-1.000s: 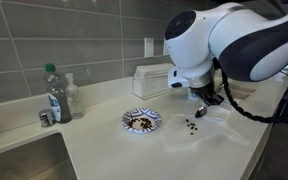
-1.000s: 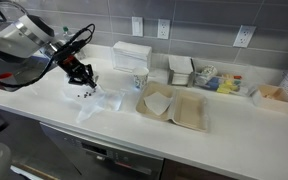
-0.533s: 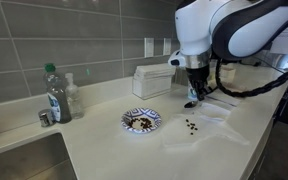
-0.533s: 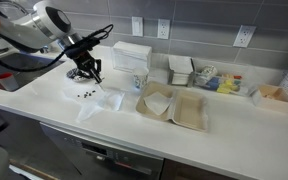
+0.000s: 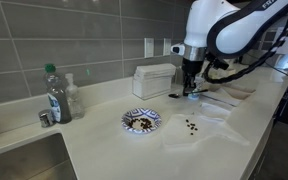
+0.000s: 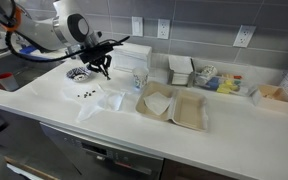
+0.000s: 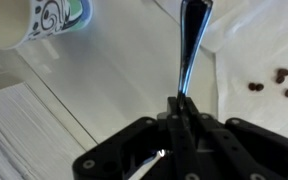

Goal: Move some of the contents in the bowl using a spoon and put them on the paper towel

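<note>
Next, my gripper lets go of the slim dark spoon on the counter (image 5: pixel 164 107), in the spot between the blue-and-white bowl and the white box.
The blue-and-white bowl (image 5: pixel 141 120) holds dark bits (image 5: pixel 139 123) and stands on the counter; it also shows in an exterior view (image 6: pixel 78 74). Several dark bits (image 5: pixel 191 126) lie on the white paper towel (image 5: pixel 210 118), which shows in both exterior views (image 6: pixel 102 100). My gripper (image 5: pixel 188 84) hangs above the counter between the bowl and the white box, behind the towel. In the wrist view the gripper (image 7: pixel 183 104) is shut on the slim dark spoon (image 7: pixel 192 45), which points away from the camera. Bits (image 7: pixel 274 80) lie on the towel (image 7: pixel 254 40) to the spoon's right.
A white rectangular box (image 5: pixel 154 78) stands at the back wall. A plastic bottle (image 5: pixel 54 95) and a sink (image 5: pixel 19 160) are at one end. A patterned cup (image 7: pixel 56 14) is near the gripper. Moulded paper trays (image 6: pixel 174 108) and small containers (image 6: pixel 214 78) lie further along the counter.
The arm has swung away from the paper towel toward the back wall and the white box, with the spoon still held. The bits stay on the towel.
</note>
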You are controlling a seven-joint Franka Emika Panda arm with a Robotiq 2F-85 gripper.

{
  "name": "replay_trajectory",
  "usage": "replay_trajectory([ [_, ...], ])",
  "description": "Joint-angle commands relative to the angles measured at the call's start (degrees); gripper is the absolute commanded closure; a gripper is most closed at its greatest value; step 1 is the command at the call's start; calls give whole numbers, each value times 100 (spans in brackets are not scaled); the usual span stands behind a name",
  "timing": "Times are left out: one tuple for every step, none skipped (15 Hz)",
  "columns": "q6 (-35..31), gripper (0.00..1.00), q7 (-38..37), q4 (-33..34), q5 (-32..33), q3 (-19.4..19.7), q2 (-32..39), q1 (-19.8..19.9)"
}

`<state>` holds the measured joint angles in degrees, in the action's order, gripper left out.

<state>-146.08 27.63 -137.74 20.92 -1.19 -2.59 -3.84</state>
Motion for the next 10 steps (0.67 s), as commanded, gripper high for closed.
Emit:
replay_trajectory([
  [-1275,98,-15,-23,-783,30,498,84],
  [-1697,98,50,-55,-1057,6,630,99],
  [-2163,98,133,-92,-1371,-45,794,119],
  [-2609,98,263,-126,-1756,-137,951,154],
  [-3032,98,518,-151,-2293,-234,1109,150],
  [-3401,98,684,-155,-2744,-557,1268,314],
  [-3641,98,921,-117,-3194,-913,1398,503],
  [-3816,98,1082,-58,-3501,-1316,1521,759],
  [-3922,98,1121,4,-3598,-1701,1638,1050],
  [-4013,98,1143,55,-3632,-2072,1757,1350],
])
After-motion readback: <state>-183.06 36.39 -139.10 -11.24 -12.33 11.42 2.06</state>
